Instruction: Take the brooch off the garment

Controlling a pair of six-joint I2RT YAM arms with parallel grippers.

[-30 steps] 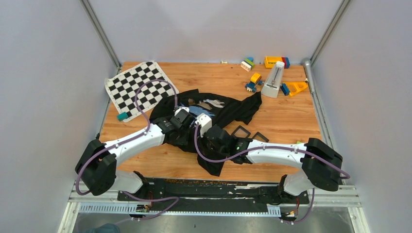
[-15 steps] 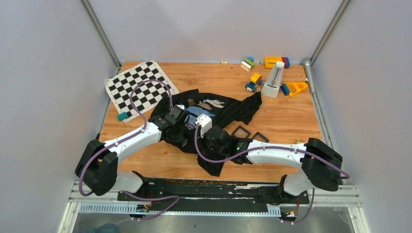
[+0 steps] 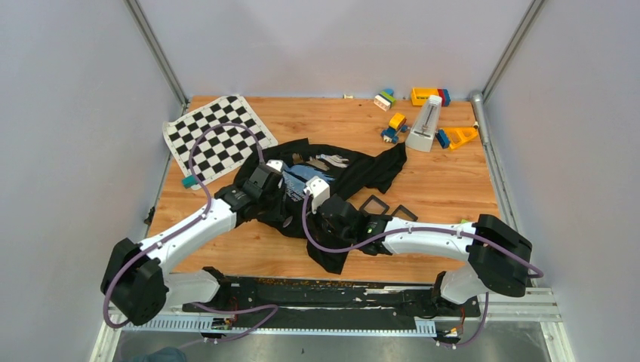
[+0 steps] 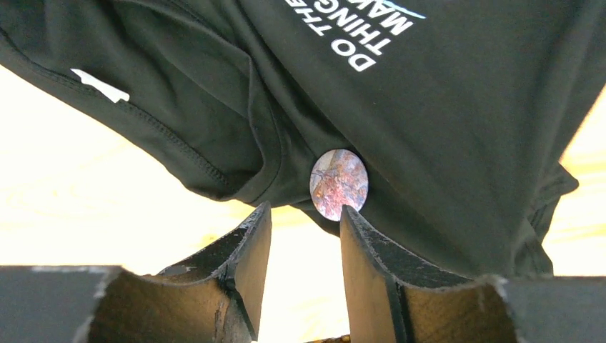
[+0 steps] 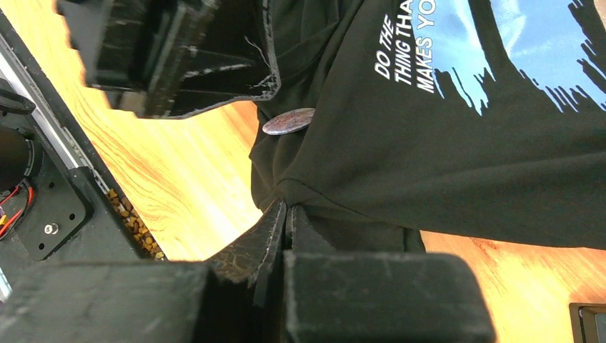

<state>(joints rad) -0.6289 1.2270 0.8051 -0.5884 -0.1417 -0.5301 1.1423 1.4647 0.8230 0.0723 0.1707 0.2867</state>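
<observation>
The brooch sits off-centre from the open fingers of my left gripper, so next I move that gripper over until its fingers straddle the brooch, then pinch the brooch's lower edge (image 4: 329, 214).
The black garment (image 3: 355, 170) lies crumpled mid-table, its blue and white print facing up. The brooch (image 4: 339, 184) is a small oval, silvery with reddish mottling, pinned near a folded hem of the garment (image 4: 443, 128). My left gripper (image 4: 304, 214) is open, its fingertips just short of the brooch, the right-hand one almost touching its lower edge; nothing sits between them. My right gripper (image 5: 286, 211) is shut on a fold of the garment (image 5: 429, 157), just below the brooch (image 5: 288, 121). The left gripper's fingers (image 5: 214, 64) hang just above and left of the brooch there.
A black-and-white chequered mat (image 3: 217, 134) lies at the back left, with a teal block (image 3: 190, 181) beside it. Two small square black trays (image 3: 373, 204) (image 3: 404, 213) sit right of the garment. Coloured toy blocks (image 3: 392, 121) and a white metronome-like object (image 3: 426, 124) stand at the back right.
My left arm has drawn back to the left, away from the print. Its jaws have widened slightly. The right arm has not moved.
</observation>
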